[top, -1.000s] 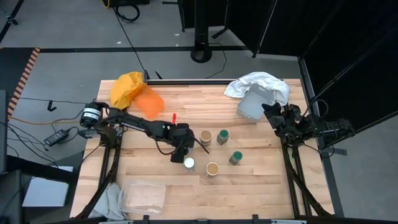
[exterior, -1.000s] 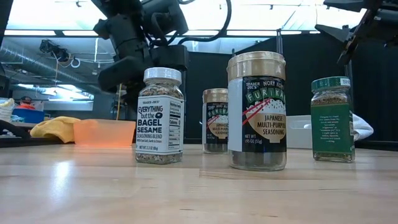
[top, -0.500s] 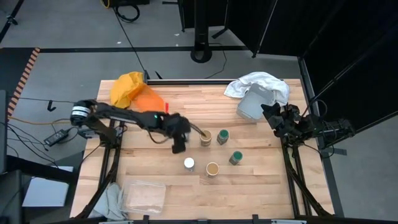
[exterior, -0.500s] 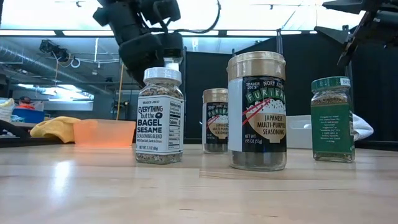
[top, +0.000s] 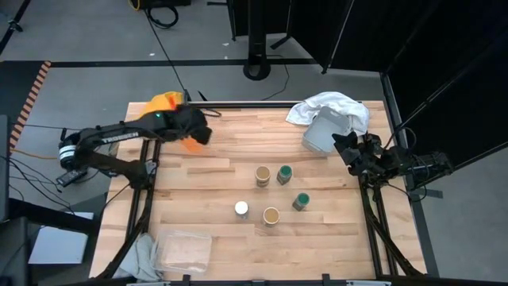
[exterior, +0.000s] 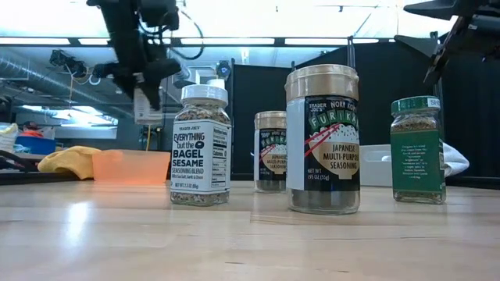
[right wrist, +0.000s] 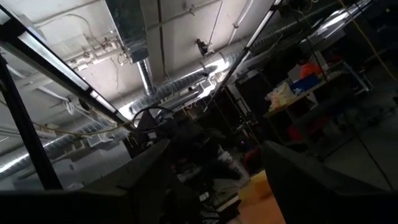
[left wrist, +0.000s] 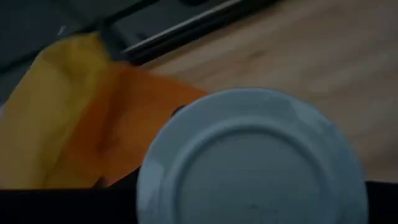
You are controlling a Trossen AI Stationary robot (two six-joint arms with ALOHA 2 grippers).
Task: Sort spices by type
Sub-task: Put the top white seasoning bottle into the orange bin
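Note:
Next, my left gripper sets the white-lidded jar, now raised over the orange tray, down and lets go of it in the orange tray [top: 182, 126] [left wrist: 127, 134], next to the yellow cloth.
Five spice jars stand upright on the table: a white-lidded one [top: 241, 209], two tan-lidded [top: 263, 175] [top: 271, 215] and two green-lidded [top: 284, 173] [top: 301, 201]. My left gripper [top: 189, 127] is raised over the orange tray [top: 194, 137] at the far left, shut on a sixth jar [exterior: 144, 105], whose white lid [left wrist: 252, 155] fills the left wrist view. My right gripper [right wrist: 214, 186] waits open at the table's right edge [top: 353, 151], raised and pointing upward. My left gripper holds the white-lidded jar from above, with the lid's top [left wrist: 252, 155] turned toward the wrist camera. The lid hides the fingers, so the place of contact does not show. The jar's labelled body [exterior: 144, 109] hangs below the gripper, lifted clear of the table.
A yellow cloth [top: 159, 111] lies beside the orange tray. At the far right a grey tray [top: 321, 137] sits on the edge of a white cloth [top: 329, 107]. A clear tray [top: 184, 250] lies at the near left. Bare wood stretches between the jars and the orange tray.
My left gripper has risen from beside the standing white-lidded jar and swung toward the table's far left, ending over the orange tray. It has carried the held jar along. The five standing jars have stayed in place.

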